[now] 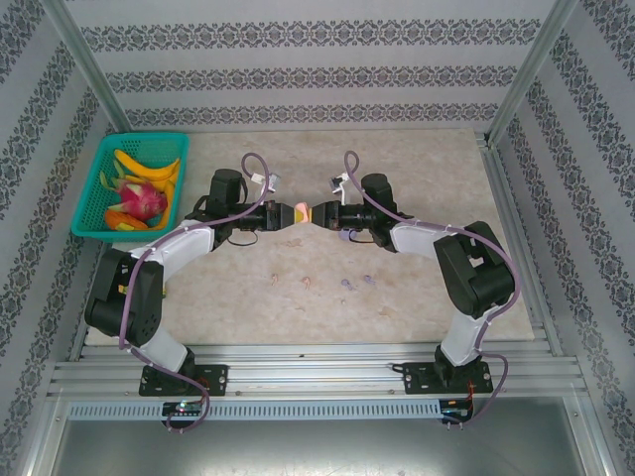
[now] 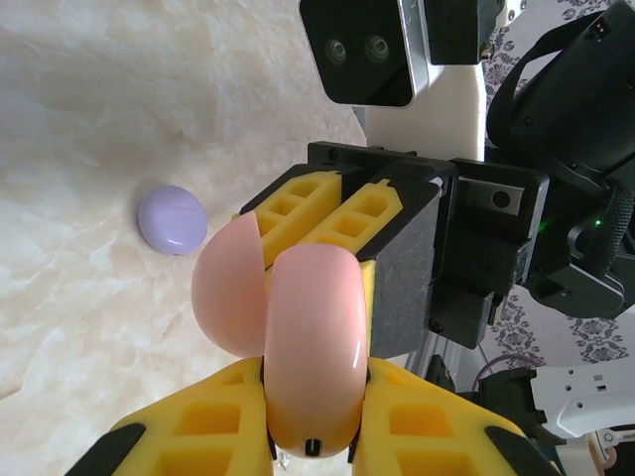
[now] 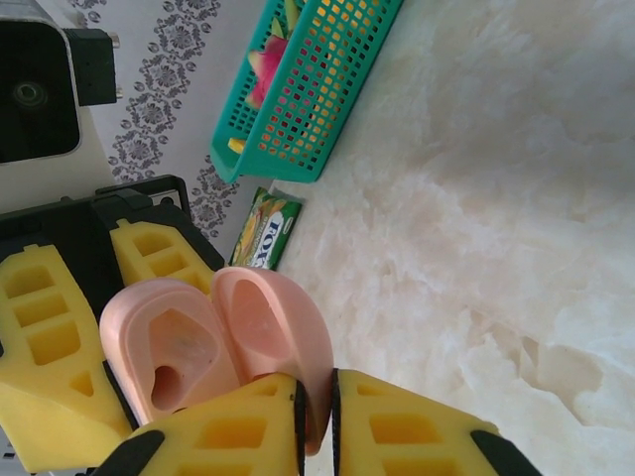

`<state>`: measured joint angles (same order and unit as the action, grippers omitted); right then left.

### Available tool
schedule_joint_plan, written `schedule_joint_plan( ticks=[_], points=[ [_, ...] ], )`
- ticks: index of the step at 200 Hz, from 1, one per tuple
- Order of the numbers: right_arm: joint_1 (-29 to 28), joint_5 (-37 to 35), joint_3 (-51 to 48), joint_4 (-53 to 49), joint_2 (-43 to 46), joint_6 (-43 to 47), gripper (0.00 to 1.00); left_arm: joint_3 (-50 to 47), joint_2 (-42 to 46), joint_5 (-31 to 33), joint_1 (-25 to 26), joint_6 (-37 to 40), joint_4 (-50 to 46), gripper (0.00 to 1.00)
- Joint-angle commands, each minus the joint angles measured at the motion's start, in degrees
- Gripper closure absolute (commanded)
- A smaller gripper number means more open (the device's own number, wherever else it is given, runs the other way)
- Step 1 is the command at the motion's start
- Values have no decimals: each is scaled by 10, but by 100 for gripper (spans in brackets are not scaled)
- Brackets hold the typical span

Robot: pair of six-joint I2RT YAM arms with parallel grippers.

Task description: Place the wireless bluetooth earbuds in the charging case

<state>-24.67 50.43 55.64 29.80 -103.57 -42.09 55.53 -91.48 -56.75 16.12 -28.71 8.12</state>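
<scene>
I need to hold the case's lid with my right gripper while my left gripper takes hold of the base again with its hollows tilted up, because the charging case base's hollows [image 2: 316, 342] face my right gripper.
A pale pink charging case [image 1: 302, 213] hangs open above the middle of the table, between my two grippers. My left gripper [image 2: 316, 416] is shut on its rounded base [image 2: 313, 347]. My right gripper [image 3: 317, 412] is shut on the edge of the open lid [image 3: 273, 322], next to the base's hollow cavities [image 3: 169, 362]. Several tiny earbuds lie loose on the table nearer the arm bases, pale pink ones [image 1: 308, 281] and light purple ones [image 1: 369, 282]. None shows inside the pink case.
A closed purple case [image 2: 172, 220] lies on the marbled table below the grippers. A teal basket [image 1: 99, 169] of fruit stands at the far left, and a green sweet packet [image 3: 266, 228] lies beside it. Metal frame posts border the table.
</scene>
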Motion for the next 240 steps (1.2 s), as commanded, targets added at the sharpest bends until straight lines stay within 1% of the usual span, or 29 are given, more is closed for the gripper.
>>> schedule_joint_plan(
  ticks=[1, 15, 40, 65, 71, 80, 88, 102, 120, 123, 126, 131, 134, 137, 145, 166, 177, 191, 224, 240],
  points=[
    [-10, -10, 18, 4, -9, 0, 86, -1, -4, -26, 13, 6, 13, 100],
    [-13, -12, 18, 1, -7, 1, 88, -2, -4, -21, 13, 5, 14, 98],
    [-15, -16, 17, -5, -1, 3, 91, -3, -4, -11, 13, 5, 14, 85],
    [-15, -27, 16, -19, 9, 8, 95, -5, -3, 1, 13, 5, 12, 65],
    [-16, -30, 16, -26, 11, 9, 96, -5, -3, 4, 13, 5, 11, 59],
    [-16, -35, 17, -34, 15, 13, 97, -5, 0, 10, 13, 7, 8, 48],
    [-16, -40, 18, -41, 18, 16, 99, -4, 3, 16, 13, 9, 3, 41],
    [-16, -54, 20, -65, 23, 27, 100, -2, 13, 30, 12, 16, -11, 30],
    [-15, -73, 21, -93, 27, 42, 100, 8, 33, 55, 11, 37, -45, 21],
    [-15, -77, 21, -97, 27, 45, 100, 11, 36, 59, 10, 40, -51, 18],
    [-15, -80, 21, -100, 28, 48, 100, 12, 40, 63, 11, 43, -58, 12],
    [-14, -85, 20, -106, 28, 52, 100, 18, 45, 69, 10, 49, -72, 9],
    [-14, -88, 20, -110, 28, 56, 100, 22, 49, 72, 9, 53, -81, 4],
    [-14, -91, 21, -114, 28, 59, 100, 27, 52, 76, 8, 57, -91, 2],
    [-11, -99, 23, -125, 29, 70, 100, 42, 58, 85, 6, 72, -123, 0],
    [-8, -125, 41, -178, 32, 118, 100, 100, 67, 121, 6, 124, -232, 0],
    [-8, -141, 54, -209, 35, 151, 100, 138, 61, 152, 7, 156, -305, 0],
    [-9, -162, 73, -249, 37, 191, 100, 183, 50, 211, 6, 183, -376, 0],
    [-12, -211, 104, -298, 41, 267, 100, 242, 21, 308, 5, 255, -473, 0],
    [-15, -228, 116, -311, 38, 306, 100, 274, 1, 315, 5, 288, -517, 0]
  ],
)
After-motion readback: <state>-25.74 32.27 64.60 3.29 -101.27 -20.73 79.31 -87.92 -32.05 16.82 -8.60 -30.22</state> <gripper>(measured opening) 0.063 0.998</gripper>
